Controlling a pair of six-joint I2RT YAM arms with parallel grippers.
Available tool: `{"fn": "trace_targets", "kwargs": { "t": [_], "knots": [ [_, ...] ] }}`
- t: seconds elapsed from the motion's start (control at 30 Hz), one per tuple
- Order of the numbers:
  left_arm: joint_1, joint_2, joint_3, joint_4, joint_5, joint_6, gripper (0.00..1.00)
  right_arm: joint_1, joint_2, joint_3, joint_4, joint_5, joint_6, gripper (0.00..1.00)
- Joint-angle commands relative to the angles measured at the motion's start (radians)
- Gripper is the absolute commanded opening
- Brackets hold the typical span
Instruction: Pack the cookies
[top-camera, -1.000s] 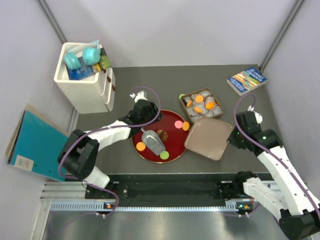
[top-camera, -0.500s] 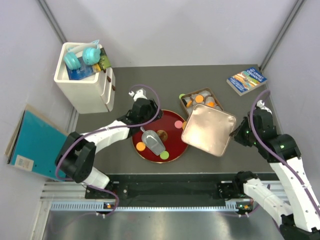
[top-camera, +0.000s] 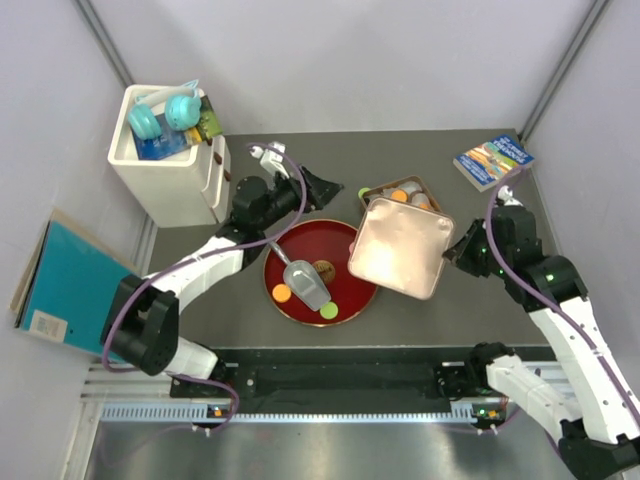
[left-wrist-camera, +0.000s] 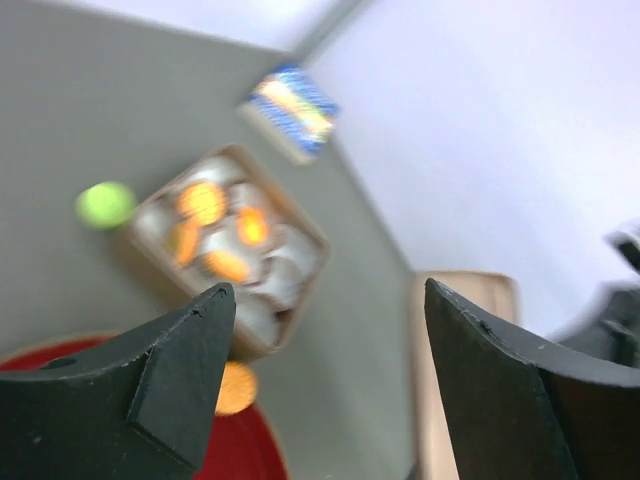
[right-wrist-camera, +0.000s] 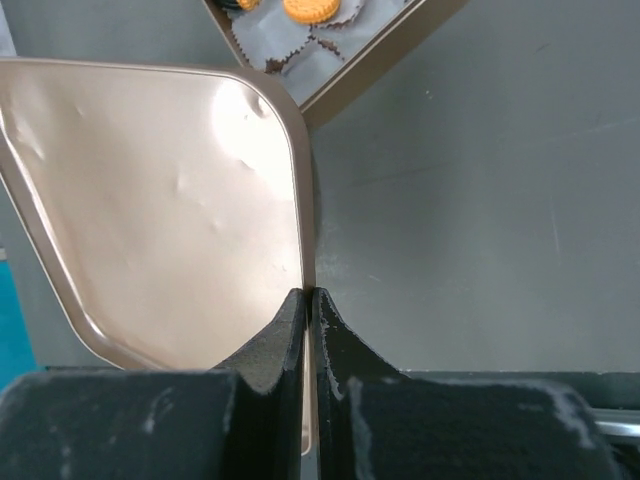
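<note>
I will next close my left gripper on the lid's rim (top-camera: 364, 223) across from my right gripper, near the back corner, to take over the lid.
A gold tin box (top-camera: 398, 190) at the back holds orange cookies (left-wrist-camera: 203, 201) in white paper cups. My right gripper (right-wrist-camera: 310, 296) is shut on the rim of the tin's lid (top-camera: 400, 245), which hangs tilted over the box's near side and the red plate's right edge. On the red plate (top-camera: 290, 255) lie an orange cookie (top-camera: 282, 293) and a green cookie (top-camera: 329, 311). My left gripper (top-camera: 330, 188) hovers open and empty beyond the plate, left of the box. In the left wrist view, a green cookie (left-wrist-camera: 105, 203) lies on the table beside the box and an orange cookie (left-wrist-camera: 235, 388) at the plate's rim.
A silver scoop (top-camera: 305, 283) rests on the plate beside its brown emblem (top-camera: 323, 268). A white bin (top-camera: 170, 160) stands at the back left, a book (top-camera: 493, 160) at the back right, and a teal folder (top-camera: 70, 285) off the table's left edge.
My left gripper rose from the plate, swung towards the back and opened wide. My right gripper lifted the lid and carried it left over the box, covering the plate's right edge.
</note>
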Motion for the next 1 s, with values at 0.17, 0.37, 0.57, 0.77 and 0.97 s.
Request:
{"fn": "trace_targets", "kwargs": {
  "t": [0.17,0.37,0.57,0.77,0.97],
  "knots": [
    [0.011,0.079,-0.113,0.702,0.322,-0.113,0.8,0.012,0.039,0.138,-0.006,-0.09,0.012,0.0],
    [0.011,0.15,-0.093,0.838,0.465,-0.196,0.77,0.012,0.061,0.197,-0.035,-0.114,0.009,0.0],
    [0.011,0.147,-0.111,0.859,0.485,-0.211,0.76,0.012,0.071,0.201,-0.035,-0.137,0.012,0.0],
    [0.009,0.148,-0.108,0.882,0.506,-0.245,0.75,0.012,0.076,0.195,-0.026,-0.143,0.016,0.0],
    [-0.008,0.171,-0.105,0.917,0.54,-0.283,0.68,0.012,0.088,0.186,-0.009,-0.154,0.018,0.0]
  ]
}}
